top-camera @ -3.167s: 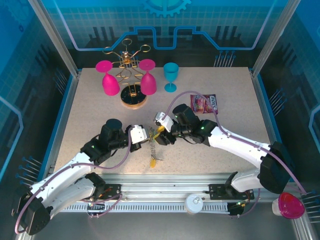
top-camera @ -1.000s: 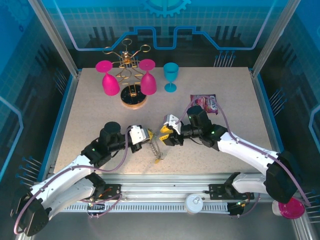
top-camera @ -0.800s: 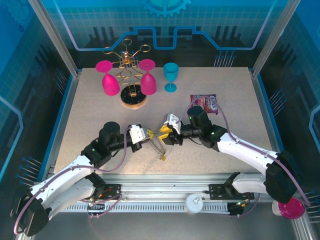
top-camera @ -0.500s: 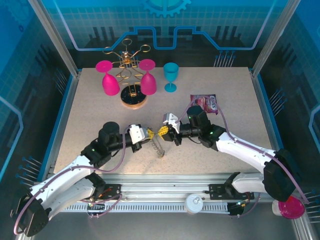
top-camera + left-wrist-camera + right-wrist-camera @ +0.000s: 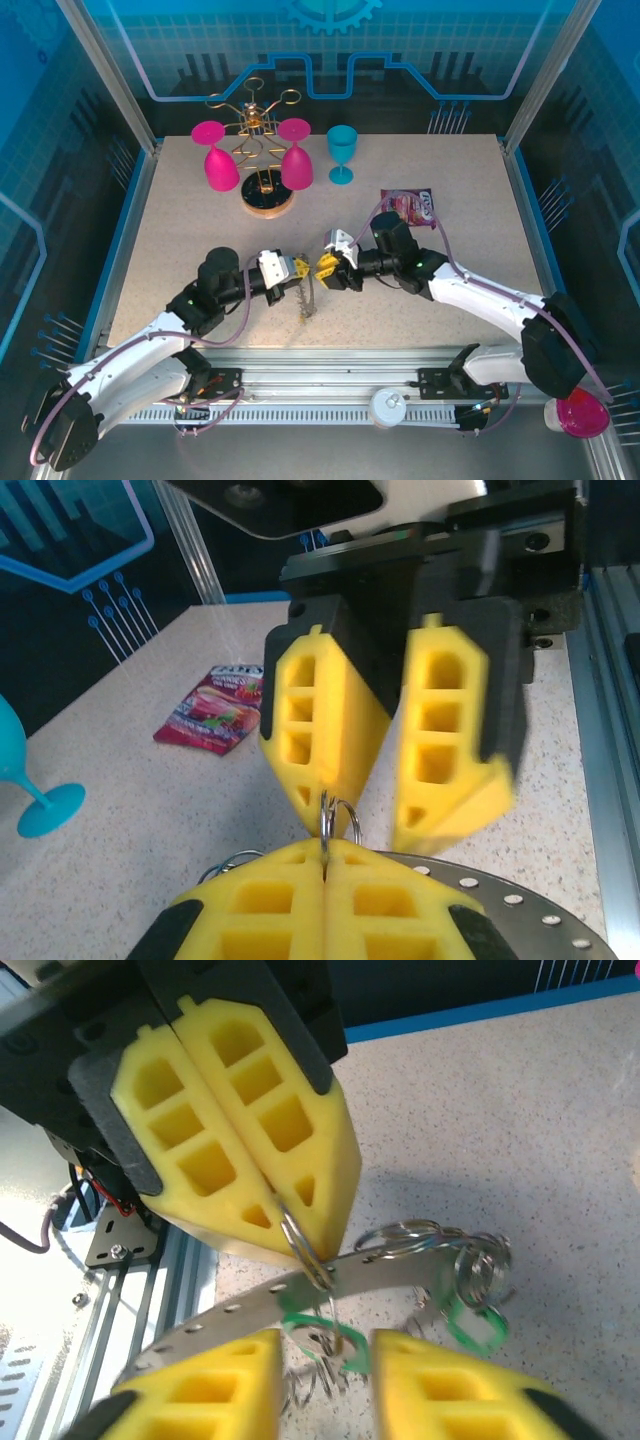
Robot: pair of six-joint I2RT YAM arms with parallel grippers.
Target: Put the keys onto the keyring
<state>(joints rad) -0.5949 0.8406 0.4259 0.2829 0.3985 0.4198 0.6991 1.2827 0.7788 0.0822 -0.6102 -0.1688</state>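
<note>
The split ring in the left gripper slants toward the right gripper's open fingers, so next the right gripper lines up square and pinches the ring's loose end (image 5: 322,1278).
My left gripper (image 5: 296,268) is shut on a small split ring (image 5: 331,820) that passes through a hole in the keyring (image 5: 300,1292). The keyring is a grey metal band with a row of holes, and it hangs edge-on just above the table (image 5: 307,298). Several wire rings and keys with green heads (image 5: 322,1338) (image 5: 472,1326) dangle from it. My right gripper (image 5: 326,267) faces the left one tip to tip. In the right wrist view the right gripper (image 5: 325,1360) is open, with one green key head in the gap between its fingers, unclamped. The left gripper's fingers (image 5: 250,1150) press together there.
A gold wire rack on a round wooden base (image 5: 266,195) holds two pink glasses (image 5: 220,160) at the back left. A teal glass (image 5: 342,152) stands beside it. A snack packet (image 5: 410,205) lies behind the right arm. The table's front rail (image 5: 330,385) is close.
Both grippers have crept slightly toward the front rail. The right gripper shut and then opened again. The keyring swung from a tilt to hanging edge-on under the left gripper.
</note>
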